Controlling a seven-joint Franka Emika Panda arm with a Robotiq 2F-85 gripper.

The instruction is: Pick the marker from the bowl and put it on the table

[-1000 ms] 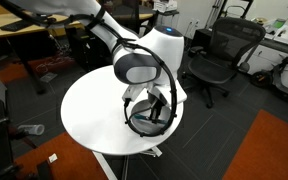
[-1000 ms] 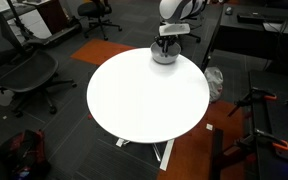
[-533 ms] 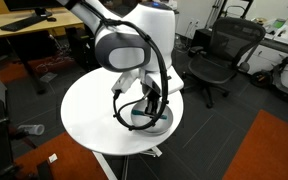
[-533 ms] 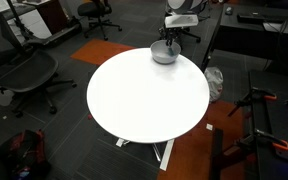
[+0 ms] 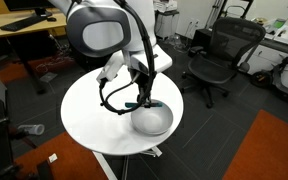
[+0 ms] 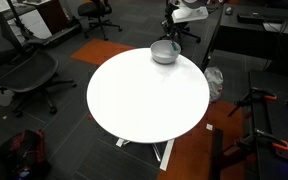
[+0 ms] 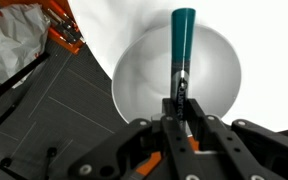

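Observation:
The robot's gripper will set the teal marker down on the bare white table top beside the metal bowl point(image 5: 102, 108).
My gripper point(image 7: 179, 100) is shut on the dark lower end of the teal marker point(image 7: 182, 38), which points away from the wrist camera. It hangs above the matt light grey bowl point(image 7: 134, 80), which sits near the edge of the round white table point(image 7: 269, 60). In both exterior views the gripper point(image 5: 144, 98) point(image 6: 173, 30) is raised above the bowl point(image 5: 154, 121) point(image 6: 165, 53), clear of its rim. The marker shows as a small teal bit point(image 5: 133, 105). The bowl looks empty.
Most of the table top point(image 6: 144, 95) point(image 5: 89, 110) is bare white. Black office chairs point(image 5: 216, 55) point(image 6: 24, 70) stand around it. A wooden desk point(image 5: 24, 25) is behind. A white bag point(image 6: 214, 82) lies on the floor by the table's edge.
The gripper has risen out of the bowl with the marker held in it. The arm has swung up and sideways, uncovering the bowl.

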